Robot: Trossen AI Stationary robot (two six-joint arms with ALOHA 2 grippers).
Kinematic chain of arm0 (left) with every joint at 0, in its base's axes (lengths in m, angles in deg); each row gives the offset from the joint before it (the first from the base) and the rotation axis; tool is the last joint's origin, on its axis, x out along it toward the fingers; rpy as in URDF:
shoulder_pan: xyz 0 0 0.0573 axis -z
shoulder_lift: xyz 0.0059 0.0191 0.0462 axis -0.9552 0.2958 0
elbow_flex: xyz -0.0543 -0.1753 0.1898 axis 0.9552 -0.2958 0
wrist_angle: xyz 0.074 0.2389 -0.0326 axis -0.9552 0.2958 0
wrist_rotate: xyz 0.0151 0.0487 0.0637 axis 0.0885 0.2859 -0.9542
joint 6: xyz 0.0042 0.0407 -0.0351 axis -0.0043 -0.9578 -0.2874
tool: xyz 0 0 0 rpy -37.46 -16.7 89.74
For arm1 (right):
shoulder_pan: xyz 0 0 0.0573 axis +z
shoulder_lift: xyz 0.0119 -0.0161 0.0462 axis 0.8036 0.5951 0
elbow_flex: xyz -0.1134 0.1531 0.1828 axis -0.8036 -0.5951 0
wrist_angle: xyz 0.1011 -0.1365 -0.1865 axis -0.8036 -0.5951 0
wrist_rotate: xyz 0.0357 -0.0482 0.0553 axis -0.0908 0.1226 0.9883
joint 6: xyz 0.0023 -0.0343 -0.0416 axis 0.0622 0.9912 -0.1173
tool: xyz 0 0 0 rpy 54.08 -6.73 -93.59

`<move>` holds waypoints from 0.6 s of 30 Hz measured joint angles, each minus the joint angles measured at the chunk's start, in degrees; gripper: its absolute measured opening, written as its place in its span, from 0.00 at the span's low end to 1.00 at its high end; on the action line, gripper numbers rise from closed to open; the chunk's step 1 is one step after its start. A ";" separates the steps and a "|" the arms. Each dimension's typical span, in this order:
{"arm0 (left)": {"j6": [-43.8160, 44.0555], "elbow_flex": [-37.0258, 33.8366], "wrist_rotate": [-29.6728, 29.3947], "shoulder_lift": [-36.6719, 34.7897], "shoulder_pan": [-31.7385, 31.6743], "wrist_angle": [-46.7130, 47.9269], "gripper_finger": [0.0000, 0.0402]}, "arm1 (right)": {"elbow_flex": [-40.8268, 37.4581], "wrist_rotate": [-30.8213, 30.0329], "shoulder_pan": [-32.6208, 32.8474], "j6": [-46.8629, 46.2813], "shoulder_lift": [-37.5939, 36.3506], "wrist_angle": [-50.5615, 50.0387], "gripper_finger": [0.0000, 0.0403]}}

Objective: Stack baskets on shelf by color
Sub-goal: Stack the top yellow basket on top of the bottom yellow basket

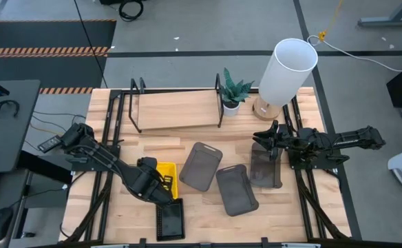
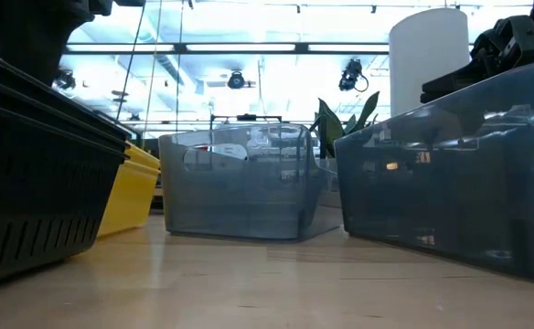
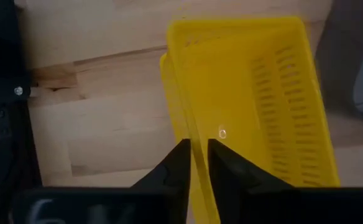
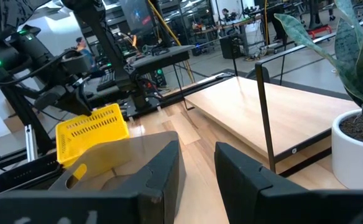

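My left gripper is facing a top yellow basket that sits crooked over the lower basket's corner, so it should open, grab the top basket's long rim [image 3: 186, 102] again and lift it clear.
A stack of yellow baskets [image 1: 168, 176] sits on the table at front left; it also shows in the left wrist view [image 3: 262, 93]. My left gripper [image 1: 157, 187] is slightly open around its wall. A black slotted basket [image 1: 170, 220] lies near the front edge. Three smoky grey baskets [image 1: 201, 166] [image 1: 236, 190] [image 1: 266, 167] rest on the table at centre and right. My right gripper [image 1: 267, 141] is open and empty over the far end of the rightmost grey one. The shelf [image 1: 177, 109] stands at the back with nothing on its plank. My left gripper loosely straddles a long side wall [image 3: 196, 134] of the yellow basket, one finger inside the basket and one outside. The fingers come from above, pointing down, across the rim. In the low view the yellow stack [image 2: 130, 192] seems to rest on the table.
A potted plant [image 1: 232, 93] and a tall white cylinder on a wooden base [image 1: 287, 69] stand at the back right beside the shelf. The shelf's black end posts [image 1: 219, 100] stick up. Bare wood lies between the shelf and the baskets.
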 joint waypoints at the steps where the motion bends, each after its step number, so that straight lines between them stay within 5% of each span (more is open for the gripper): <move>1: -0.02 0.00 0.00 0.00 0.00 -0.06 0.18 | 0.00 0.00 0.00 0.00 0.00 -0.02 0.27; 10: -7.74 0.00 -0.05 0.00 -1.35 0.01 0.32 | 0.00 0.00 0.00 0.00 0.00 -0.02 0.27; 18: -11.58 0.00 3.82 0.00 -3.80 -0.15 0.30 | 0.00 0.00 0.00 0.00 0.00 -0.02 0.27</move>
